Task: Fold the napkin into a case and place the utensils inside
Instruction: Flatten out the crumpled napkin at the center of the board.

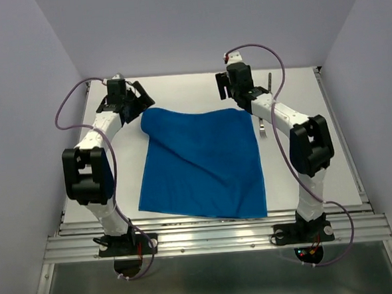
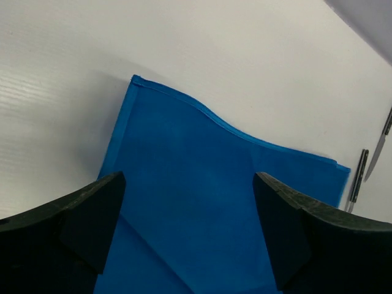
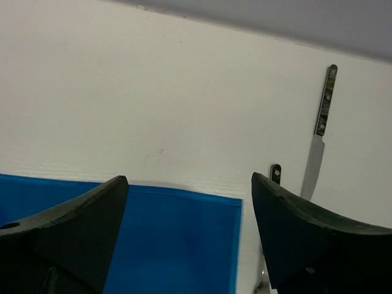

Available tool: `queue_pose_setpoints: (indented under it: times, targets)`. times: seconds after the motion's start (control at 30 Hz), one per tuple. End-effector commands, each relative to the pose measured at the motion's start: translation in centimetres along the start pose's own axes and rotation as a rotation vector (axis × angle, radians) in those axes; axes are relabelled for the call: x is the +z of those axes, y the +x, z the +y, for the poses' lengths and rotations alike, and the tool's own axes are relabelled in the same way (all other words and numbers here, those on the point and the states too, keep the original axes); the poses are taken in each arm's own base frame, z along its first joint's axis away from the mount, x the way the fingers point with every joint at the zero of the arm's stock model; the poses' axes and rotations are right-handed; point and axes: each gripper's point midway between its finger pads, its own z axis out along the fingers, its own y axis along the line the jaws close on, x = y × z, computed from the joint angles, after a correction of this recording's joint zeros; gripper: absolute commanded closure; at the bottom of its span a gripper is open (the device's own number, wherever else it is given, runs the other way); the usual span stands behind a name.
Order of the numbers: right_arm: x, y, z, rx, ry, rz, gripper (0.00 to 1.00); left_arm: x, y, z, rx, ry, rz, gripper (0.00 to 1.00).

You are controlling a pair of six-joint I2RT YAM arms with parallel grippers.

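Observation:
I need to next lower my left gripper onto the left side of the blue napkin, near its far edge, and push the cloth outward, because its near edge lies right at the edge of the board.
The blue napkin [image 1: 200,163], just let go, is falling onto the white table [image 1: 179,88], with a diagonal crease across it. My left gripper [image 1: 135,103] hovers over its far-left corner, jaws wide apart and nothing between them; the left wrist view shows napkin [image 2: 184,135] beneath the left gripper [image 2: 188,184]. My right gripper [image 1: 232,91] stands open over the far-right corner, where the napkin [image 3: 171,239] ends under the right gripper [image 3: 188,184]. Of the utensils, the fork [image 1: 263,128] lies just right of the napkin and the knife [image 1: 270,82] beyond it. The right wrist view shows the knife [image 3: 318,147] and the fork's handle tip [image 3: 275,173].
Purple walls close in the table at the back and both sides. A metal rail [image 1: 215,236] runs along the near edge, where both arm bases are bolted. The left wrist view catches the fork [image 2: 356,180] and knife blade [image 2: 383,144] at its right edge.

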Motion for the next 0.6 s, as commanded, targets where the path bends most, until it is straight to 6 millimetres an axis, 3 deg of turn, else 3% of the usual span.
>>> queue_pose_setpoints:
  times: [0.0,0.17,0.3,0.33,0.37,0.4,0.43,0.47,0.53,0.57]
  targets:
    - [0.2,-6.2,0.6,0.072,-0.033,-0.117,0.09,0.5,-3.5,-2.5,0.011,0.075,-0.052,0.01]
    - [-1.7,-6.0,0.5,0.154,-0.075,-0.079,0.08,-0.6,-2.9,-1.9,0.031,0.046,-0.045,0.02]
    - [-4.6,-3.1,1.8,0.24,-0.18,0.02,0.16,-1.9,-0.4,-0.9,0.064,0.017,-0.003,0.08]
    - [-5.0,-0.2,2.3,0.242,-0.199,0.083,0.18,-2.1,0.3,-0.8,0.067,0.015,0.006,0.09]
    - [-6.2,-0.1,2.2,0.265,-0.214,0.084,0.21,-2.0,2.0,-0.1,0.063,0.009,0.042,0.13]
    - [-6.7,1.2,2.4,0.295,-0.222,0.119,0.3,-2.4,2.9,-0.8,0.074,0.029,0.05,0.14]
    - [-7.1,4.1,2.8,0.294,-0.235,0.185,0.33,-2.3,4.5,-0.5,0.078,0.027,0.083,0.15]
    - [-7.9,4.7,2.5,0.307,-0.233,0.196,0.42,-2.4,5.7,-1.2,0.092,0.041,0.103,0.16]
    - [-8.6,6.9,2.2,0.339,-0.205,0.239,0.5,-2.0,8.0,-0.8,0.097,0.032,0.148,0.17]
    - [-9.1,9.0,1.9,0.34,-0.19,0.275,0.56,-1.4,9.0,-0.6,0.095,0.028,0.171,0.2]
